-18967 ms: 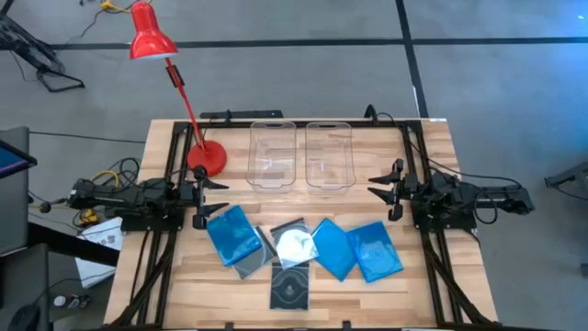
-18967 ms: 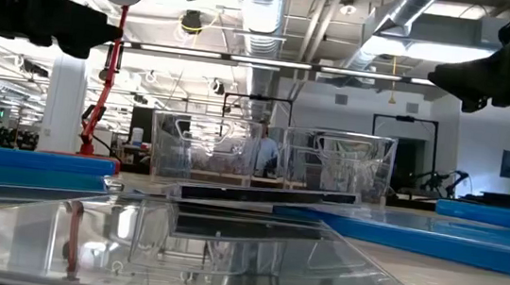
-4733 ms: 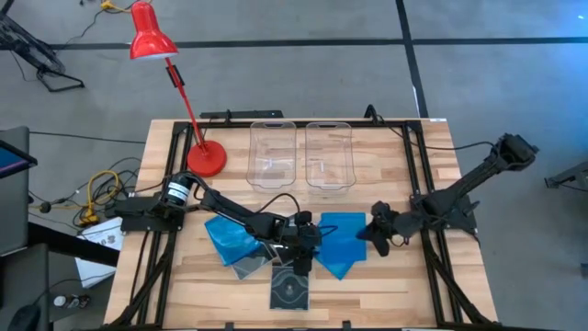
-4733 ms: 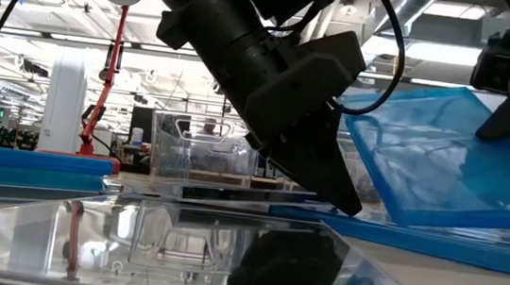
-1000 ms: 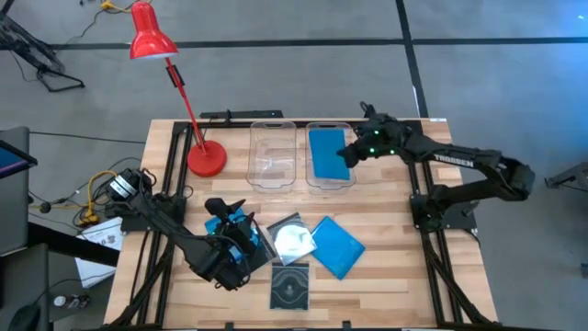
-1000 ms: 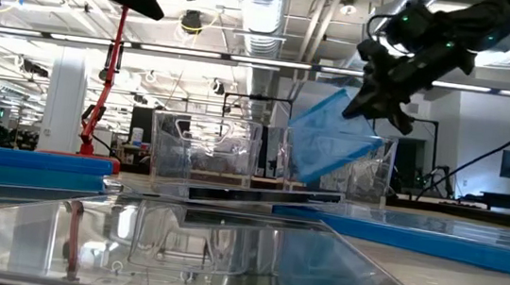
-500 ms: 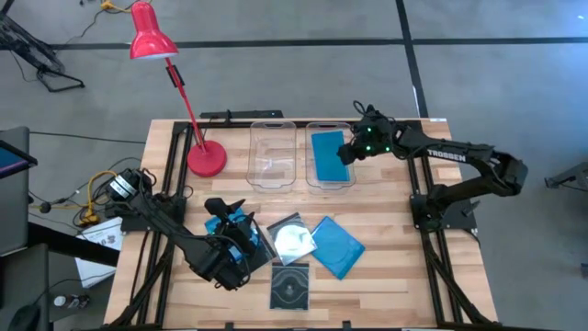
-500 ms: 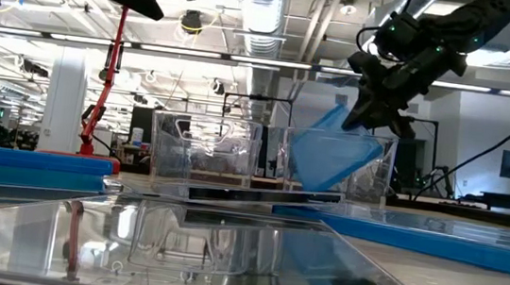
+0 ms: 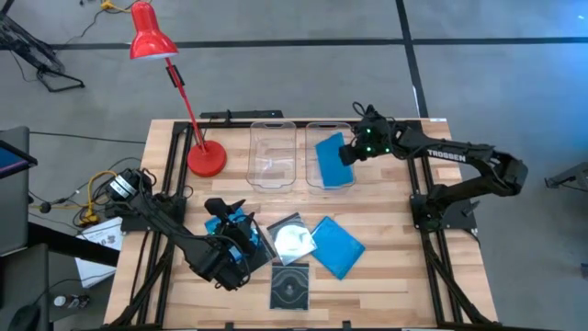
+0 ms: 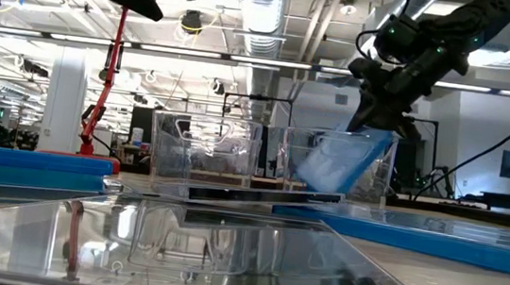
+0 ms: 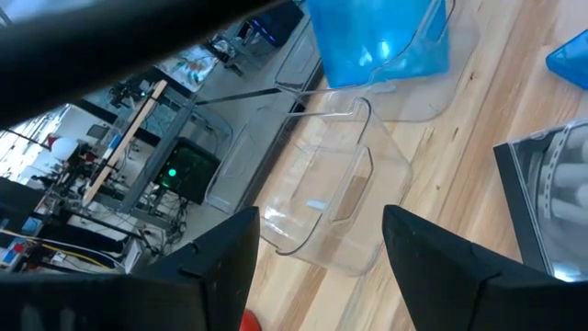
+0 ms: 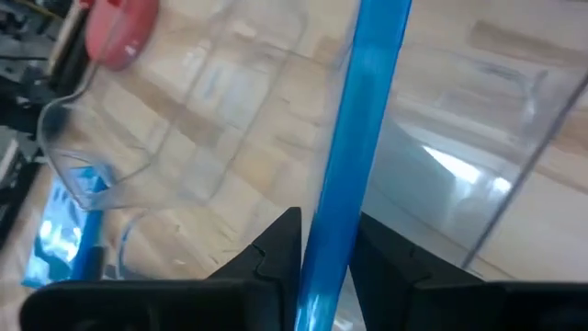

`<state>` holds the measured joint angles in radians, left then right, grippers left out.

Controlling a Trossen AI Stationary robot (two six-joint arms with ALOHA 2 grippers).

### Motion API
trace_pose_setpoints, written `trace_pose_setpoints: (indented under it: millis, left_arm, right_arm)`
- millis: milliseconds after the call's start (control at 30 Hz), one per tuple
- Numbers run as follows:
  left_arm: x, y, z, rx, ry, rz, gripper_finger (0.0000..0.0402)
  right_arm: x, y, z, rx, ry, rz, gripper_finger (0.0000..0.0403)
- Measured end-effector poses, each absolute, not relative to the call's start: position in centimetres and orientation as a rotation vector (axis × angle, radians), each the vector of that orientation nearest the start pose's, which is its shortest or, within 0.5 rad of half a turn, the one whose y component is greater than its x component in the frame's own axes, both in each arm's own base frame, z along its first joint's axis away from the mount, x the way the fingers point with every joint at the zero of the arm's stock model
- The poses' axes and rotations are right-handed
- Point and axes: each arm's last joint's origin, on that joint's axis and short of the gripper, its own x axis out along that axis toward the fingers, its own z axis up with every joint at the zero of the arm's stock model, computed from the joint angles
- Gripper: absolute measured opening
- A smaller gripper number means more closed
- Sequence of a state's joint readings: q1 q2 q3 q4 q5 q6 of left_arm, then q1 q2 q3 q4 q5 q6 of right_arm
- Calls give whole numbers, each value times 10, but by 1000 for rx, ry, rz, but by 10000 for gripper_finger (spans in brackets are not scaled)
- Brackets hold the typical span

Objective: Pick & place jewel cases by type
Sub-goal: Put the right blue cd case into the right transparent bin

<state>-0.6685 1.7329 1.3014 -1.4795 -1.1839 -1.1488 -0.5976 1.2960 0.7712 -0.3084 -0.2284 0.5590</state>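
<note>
The blue case sits crooked and tilted in the clear bin; my right gripper needs to open, grip the case's upper edge (image 12: 367, 101) farther in, and straighten it.
My right gripper (image 9: 350, 151) is shut on a bright blue jewel case (image 9: 333, 159), which stands tilted inside the right clear bin (image 9: 342, 183). My left gripper (image 9: 239, 243) hangs open above another blue case (image 9: 223, 228) near the table's left side, touching nothing. A third blue case (image 9: 336, 246), a clear case showing a disc (image 9: 294, 241) and a dark grey case (image 9: 289, 288) lie flat on the table's near half. The left clear bin (image 9: 273, 154) holds nothing. My right gripper pinches the blue case between its two fingers at the upper edge (image 12: 347, 198), which shows edge-on in the right wrist view. The fingers (image 10: 384, 107) slant down from the table's right side. The case hangs tilted inside the right bin with its lower end (image 10: 307, 175) near the bin's floor.
A red desk lamp (image 9: 148, 37) stands with its base (image 9: 207, 158) on the table's far left, beside the left bin. Another grey case (image 9: 248, 268) pokes out beside my left gripper. Bare wood (image 9: 395, 276) lies at the table's near right.
My right gripper has moved down and toward the far edge, bringing the blue case into the right bin. The case has tipped steeper and turned a little askew. My left arm has moved left and slightly up.
</note>
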Motion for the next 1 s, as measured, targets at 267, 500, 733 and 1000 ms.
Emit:
trace_pose_setpoints:
  millis: [267, 500, 733, 1000]
  left_arm:
    - [240, -155, 242, 519, 706, 830, 226]
    - [240, -155, 242, 520, 705, 830, 226]
    - [240, -155, 242, 520, 705, 830, 226]
    - [240, -155, 242, 520, 705, 830, 226]
  right_arm:
    - [214, -137, 215, 858, 668, -556, 95]
    - [212, -136, 213, 875, 703, -544, 96]
    - [210, -133, 211, 874, 753, -531, 97]
    - [213, -136, 218, 849, 727, -554, 127]
